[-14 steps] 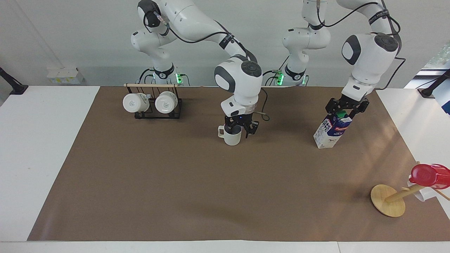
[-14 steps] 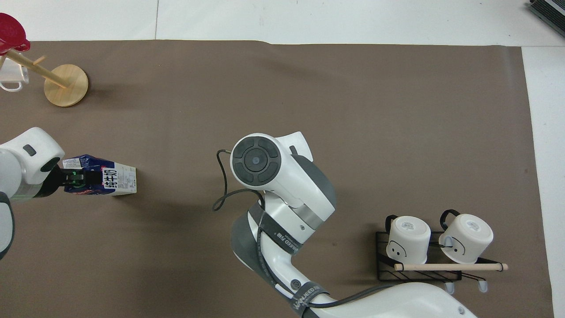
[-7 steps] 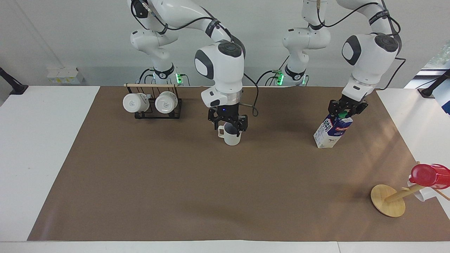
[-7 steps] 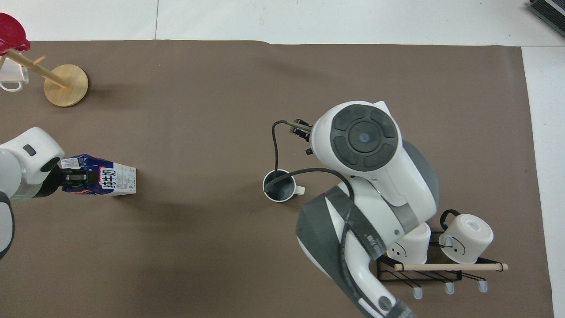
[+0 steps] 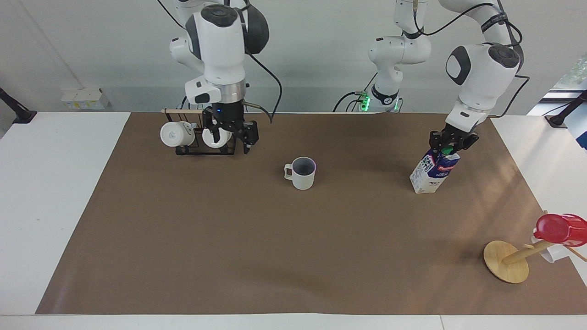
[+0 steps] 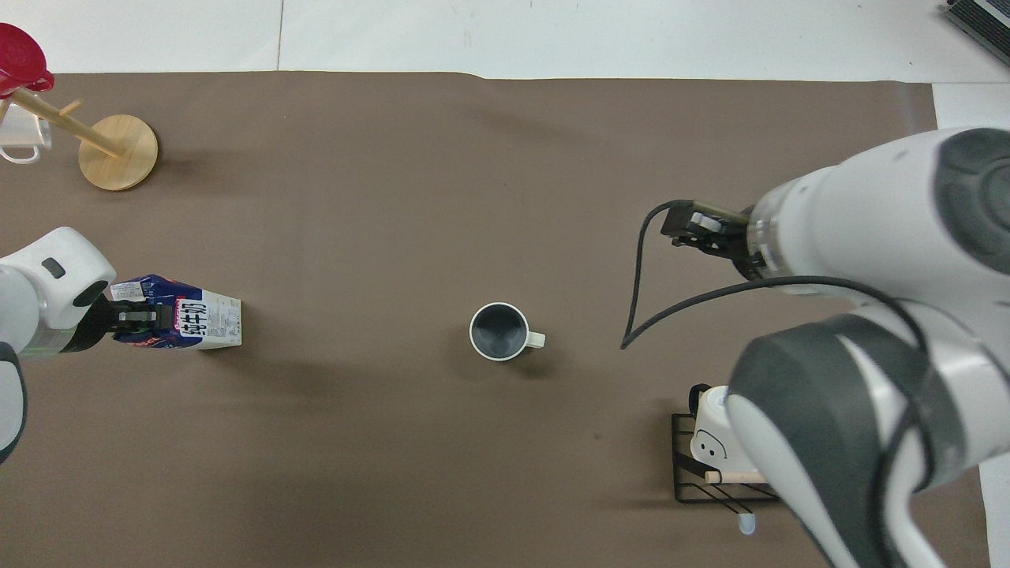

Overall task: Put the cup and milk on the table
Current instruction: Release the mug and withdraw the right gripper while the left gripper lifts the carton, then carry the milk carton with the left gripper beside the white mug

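Next, my left gripper sets the milk down and lets go on the brown sheet [image 6: 407, 327] next to the off-white cup, opposite the cup's handle.
The off-white cup [image 5: 302, 173] stands upright on the brown sheet [image 5: 275, 238] of the table [image 5: 46, 183], handle toward the right arm's end; the overhead view shows its grey inside [image 6: 499, 331]. My right gripper [image 5: 229, 137] is open and empty, raised over the mug rack, apart from the cup. The milk [image 5: 433, 170] leans, its bottom toward the cup, away from the left arm. My left gripper [image 5: 451, 143] is shut on its top by the green cap. In the overhead view the milk [image 6: 197, 321] and the left gripper [image 6: 130, 317] also show.
A black wire rack [image 5: 202, 145] with two glossy white mugs stands near the right arm's base. A wooden stand [image 5: 504, 261] bearing a red cup [image 5: 562, 229] is farther from the robots than the milk. The right arm [image 6: 868, 276] hides much of the rack from above.
My right gripper let go of the cup, rose and swung over to the mug rack. The cup stays where it was. The left gripper and milk barely moved.
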You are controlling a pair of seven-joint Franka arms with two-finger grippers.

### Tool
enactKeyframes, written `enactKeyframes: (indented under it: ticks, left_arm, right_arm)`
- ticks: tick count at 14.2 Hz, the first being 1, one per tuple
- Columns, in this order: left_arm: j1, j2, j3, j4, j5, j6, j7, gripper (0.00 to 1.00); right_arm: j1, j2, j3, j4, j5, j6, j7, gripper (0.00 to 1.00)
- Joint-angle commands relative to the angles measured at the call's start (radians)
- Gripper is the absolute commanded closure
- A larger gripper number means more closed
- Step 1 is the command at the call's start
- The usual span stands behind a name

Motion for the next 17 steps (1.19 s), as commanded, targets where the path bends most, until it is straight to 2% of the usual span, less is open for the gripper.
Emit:
enactKeyframes:
  ticks: [1,4,5,7,11,15,17]
  left_arm:
    - [-0.002,0.026,-0.008,0.047,0.019,0.004,-0.037,0.53]
    - [-0.039,0.041,-0.014,0.141,0.009,-0.083,-0.11,0.53]
    - [-0.069,0.058,-0.014,0.187,0.009,-0.119,-0.161,0.53]
    - [-0.143,0.098,-0.015,0.27,0.009,-0.192,-0.244,0.53]
    - [-0.305,0.107,-0.017,0.292,0.005,-0.188,-0.44,0.53]
    - [-0.434,0.107,-0.015,0.286,-0.014,-0.177,-0.569,0.53]
    - [-0.468,0.11,-0.017,0.27,-0.014,-0.159,-0.603,0.53]
  right_arm:
    - [-0.092,-0.011,0.008,0.088,0.053,-0.072,-0.113,0.0]
    - [-0.103,0.0,0.0,0.174,-0.025,-0.205,-0.28,0.0]
    - [-0.103,0.002,0.004,0.205,-0.074,-0.26,-0.345,0.0]
    - [-0.105,0.002,0.0,0.237,-0.076,-0.34,-0.403,0.0]
    - [-0.151,-0.002,-0.017,0.217,0.06,-0.378,-0.404,0.0]
    - [-0.154,0.02,-0.014,0.22,0.047,-0.362,-0.406,0.0]
    - [-0.143,-0.032,-0.015,0.136,0.038,-0.323,-0.406,0.0]
